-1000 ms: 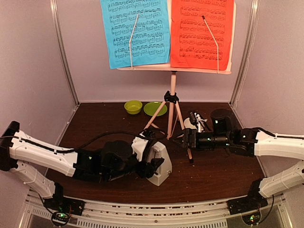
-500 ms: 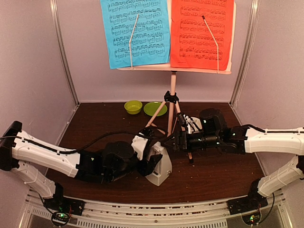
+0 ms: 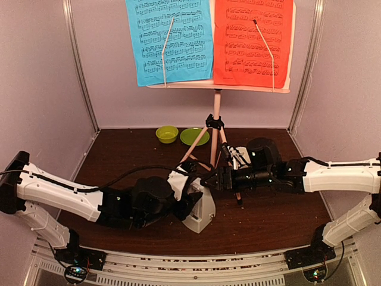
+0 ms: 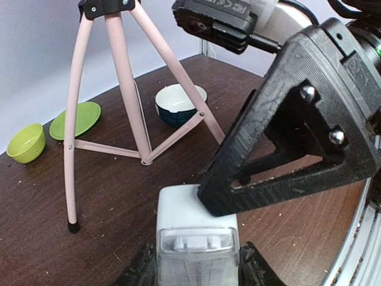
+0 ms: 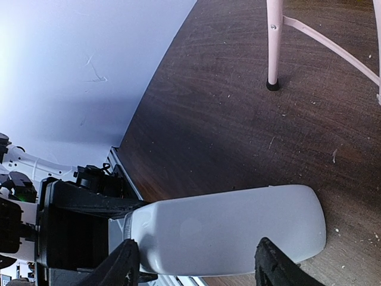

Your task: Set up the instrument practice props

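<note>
The robot's left gripper needs to let go of the clear cover on the table [image 3: 126, 188] between the metronome and the wall, on the green bowl's side.
The white pyramid metronome [image 3: 202, 208] stands upright on the dark table, in front of the pale pink music stand [image 3: 216, 113]. The blue page [image 3: 169, 39] and red page [image 3: 253, 39] sit on the stand's shelf. My left gripper [image 3: 191, 207] is shut on the metronome's clear front cover; in the left wrist view its fingers [image 4: 138, 269] flank the metronome [image 4: 196, 220]. My right gripper [image 3: 209, 177] is open, one black finger [image 4: 286, 137] touching the metronome's top. In the right wrist view the right gripper [image 5: 199, 265] straddles the white body [image 5: 226, 226].
A green bowl [image 3: 166, 133] and green plate [image 3: 193, 136] lie at the back. A small white bowl with dark blue outside [image 4: 180, 102] sits by the tripod legs [image 4: 119, 89], behind my right arm. One pink leg foot [image 5: 272, 83] stands close to the metronome.
My right gripper has moved left from the tripod leg to the top of the metronome. The left gripper keeps hold of the metronome's clear cover, almost still.
</note>
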{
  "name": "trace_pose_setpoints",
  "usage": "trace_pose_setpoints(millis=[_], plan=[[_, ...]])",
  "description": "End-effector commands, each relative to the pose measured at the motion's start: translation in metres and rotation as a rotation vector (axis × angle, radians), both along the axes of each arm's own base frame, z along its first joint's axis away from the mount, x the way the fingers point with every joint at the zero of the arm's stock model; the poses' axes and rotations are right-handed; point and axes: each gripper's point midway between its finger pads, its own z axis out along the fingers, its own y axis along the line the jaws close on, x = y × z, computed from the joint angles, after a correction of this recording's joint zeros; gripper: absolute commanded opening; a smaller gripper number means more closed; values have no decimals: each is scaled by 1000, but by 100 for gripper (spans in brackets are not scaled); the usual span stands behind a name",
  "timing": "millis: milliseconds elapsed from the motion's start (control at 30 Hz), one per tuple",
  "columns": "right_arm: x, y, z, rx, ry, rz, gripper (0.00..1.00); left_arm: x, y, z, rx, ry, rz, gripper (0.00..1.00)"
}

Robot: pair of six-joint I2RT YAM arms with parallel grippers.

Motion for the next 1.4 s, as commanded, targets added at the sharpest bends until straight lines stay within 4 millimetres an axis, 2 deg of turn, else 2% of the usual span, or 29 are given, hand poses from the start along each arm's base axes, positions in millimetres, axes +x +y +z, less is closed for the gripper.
trace_pose_setpoints(millis=[0,300,600,900,1367], plan=[[-4,-9,-31,-82,21,-17,66,0,-7,16,-41,-19,-10,41],[-5,-13,-49,-134,26,-19,63,-4,1,15,-37,-14,-23,29],[-3,-22,-77,-224,33,-32,62,-22,-12,14,22,-45,-117,20],[-6,-34,-97,-279,38,-46,59,-25,-5,17,24,-62,-101,11],[-7,-51,-123,-410,-4,-20,57,-36,11,1,30,-41,-104,10]])
